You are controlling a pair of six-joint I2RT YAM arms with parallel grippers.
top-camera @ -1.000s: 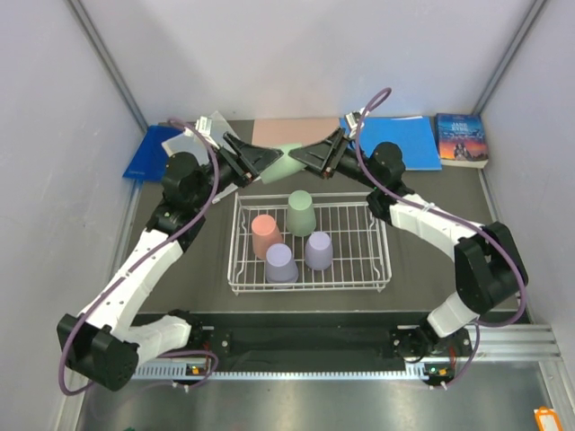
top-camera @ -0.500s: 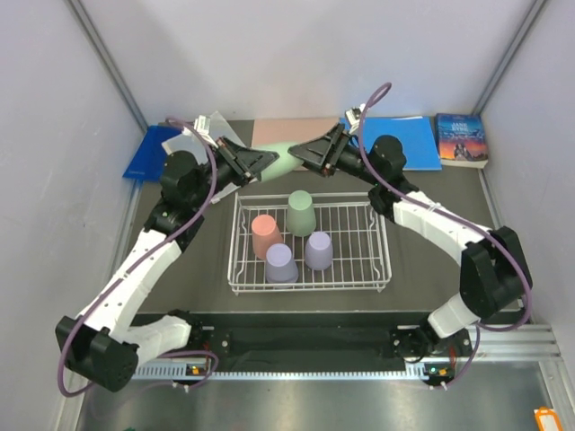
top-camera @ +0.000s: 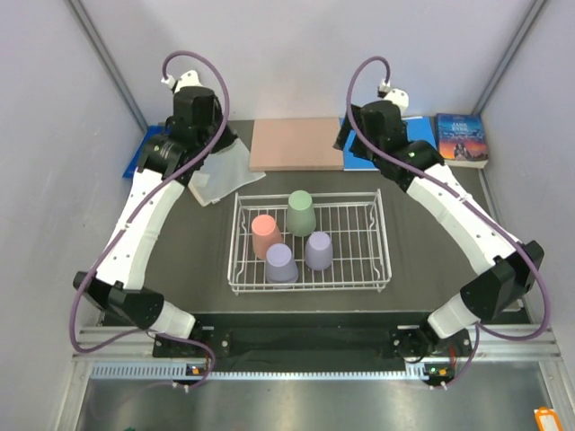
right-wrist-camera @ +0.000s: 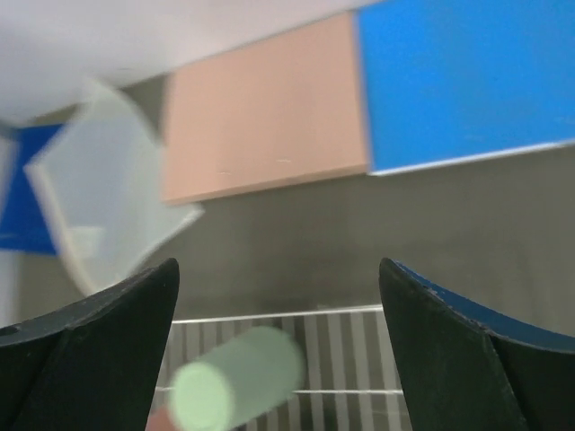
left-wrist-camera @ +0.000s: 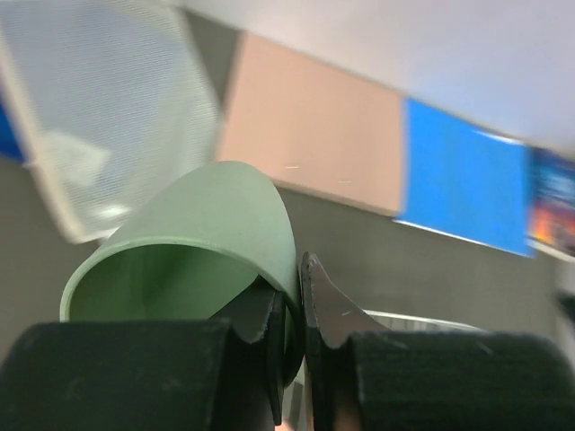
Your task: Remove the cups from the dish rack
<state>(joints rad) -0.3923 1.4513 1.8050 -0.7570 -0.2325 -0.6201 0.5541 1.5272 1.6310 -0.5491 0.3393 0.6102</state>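
I will set the sage green cup on the table [top-camera: 215,221] between the translucent sheet and the dish rack, using my left gripper.
The white wire dish rack [top-camera: 377,269] sits mid-table with one sage green cup [top-camera: 301,213], a salmon pink cup [top-camera: 265,236] and two lavender cups [top-camera: 280,264] [top-camera: 318,250], all upside down. My left gripper [left-wrist-camera: 292,269] is shut on the rim of the second sage green cup [left-wrist-camera: 225,215], one finger inside and one outside, held high over the table's far left. That cup is hidden under the arm in the top view. My right gripper [right-wrist-camera: 277,269] is open and empty, high behind the rack [right-wrist-camera: 359,359], looking down at the racked green cup [right-wrist-camera: 238,377].
A tan board [top-camera: 296,144] lies behind the rack, with a blue folder [top-camera: 413,148] and a book [top-camera: 461,139] to its right. A translucent sheet [top-camera: 220,171] and a blue item [top-camera: 142,162] lie at the far left. Walls close in both sides.
Both grippers met at a green cup behind the rack. Now the arms have swung up and apart; the left keeps the cup, and the right is open and away from it.
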